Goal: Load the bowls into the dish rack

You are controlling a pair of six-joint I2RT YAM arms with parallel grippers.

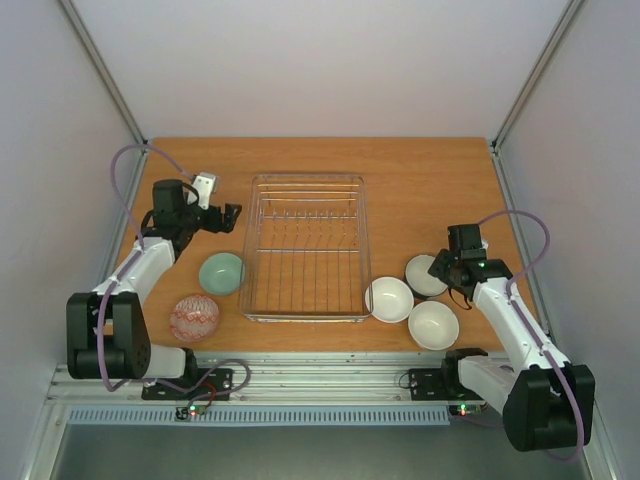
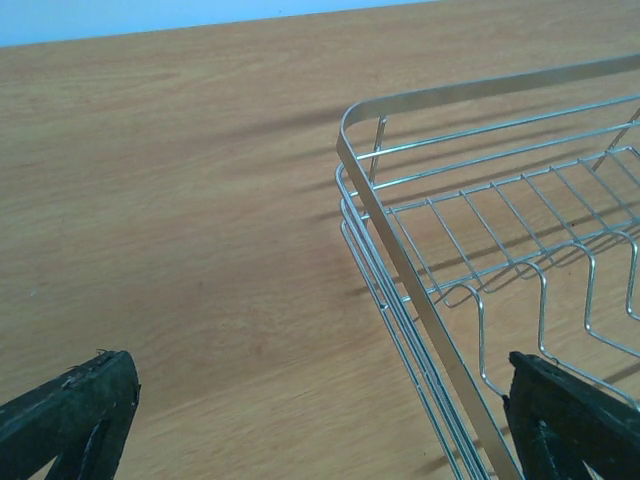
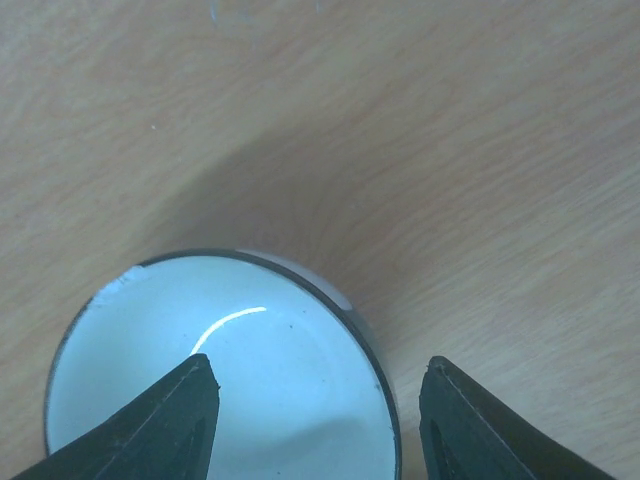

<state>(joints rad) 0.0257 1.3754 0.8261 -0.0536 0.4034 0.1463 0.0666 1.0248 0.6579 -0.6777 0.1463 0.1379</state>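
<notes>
I should close my left gripper next on the rim (image 1: 201, 270) of the mint green bowl, on the side away from the dish rack.
The silver wire dish rack (image 1: 249, 250) stands mid-table with no bowl in it. The mint green bowl (image 1: 221, 273) and the wavy patterned bowl (image 1: 194, 318) sit left of it. Three bowls with white insides (image 1: 389, 299) (image 1: 433, 324) sit right of it. My left gripper (image 1: 228, 215) is open and empty beside the rack's far left corner; the rack's rim (image 2: 400, 260) runs between its fingers (image 2: 70, 415). My right gripper (image 1: 447, 278) is open over the farthest white bowl (image 3: 220, 370), one finger over the inside, one outside the rim.
The wooden table (image 1: 420, 180) is enclosed by white walls on three sides. The arm bases and a metal rail (image 1: 320, 370) run along the near edge. The three right-hand bowls sit close together, almost touching.
</notes>
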